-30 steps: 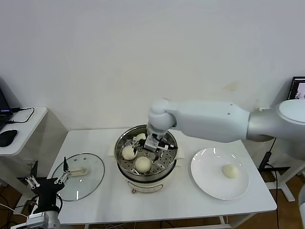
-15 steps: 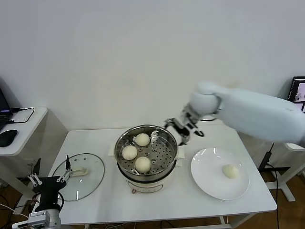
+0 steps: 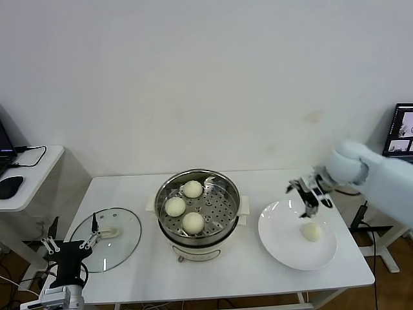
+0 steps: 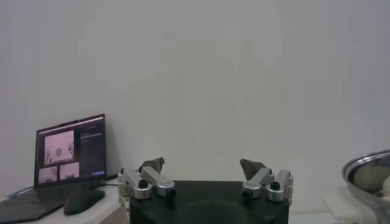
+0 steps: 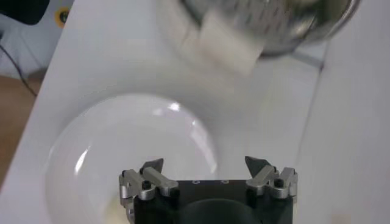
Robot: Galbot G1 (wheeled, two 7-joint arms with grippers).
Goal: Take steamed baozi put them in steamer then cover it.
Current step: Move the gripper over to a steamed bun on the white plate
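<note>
My right gripper should next move down to the baozi's sides (image 3: 313, 232) (image 5: 116, 212) on the white plate and close there, because this baozi still belongs in the steamer.
The steamer (image 3: 197, 210) stands mid-table and holds three steamed baozi (image 3: 192, 188) (image 3: 175, 206) (image 3: 193, 222) on its perforated tray. Another baozi (image 3: 312, 231) lies on the white plate (image 3: 284, 240) to the right. My right gripper (image 3: 308, 196) hovers open and empty over the plate's far edge, just above and behind that baozi. In the right wrist view the open right gripper (image 5: 205, 162) points down at the plate (image 5: 122, 146). The cover (image 3: 106, 238) lies flat on the table's left. My left gripper (image 3: 68, 244) waits open at the front left corner; the left wrist view shows the left gripper (image 4: 203, 164) empty.
A side table with a mouse (image 3: 10, 186) and cables stands at far left. A monitor (image 3: 403, 129) sits at far right. The steamer's white side handle (image 5: 226, 45) lies between plate and pot.
My right arm swung from inside the steamer rightward to above the plate, leaving the third baozi in the steamer. The left arm barely shifted.
</note>
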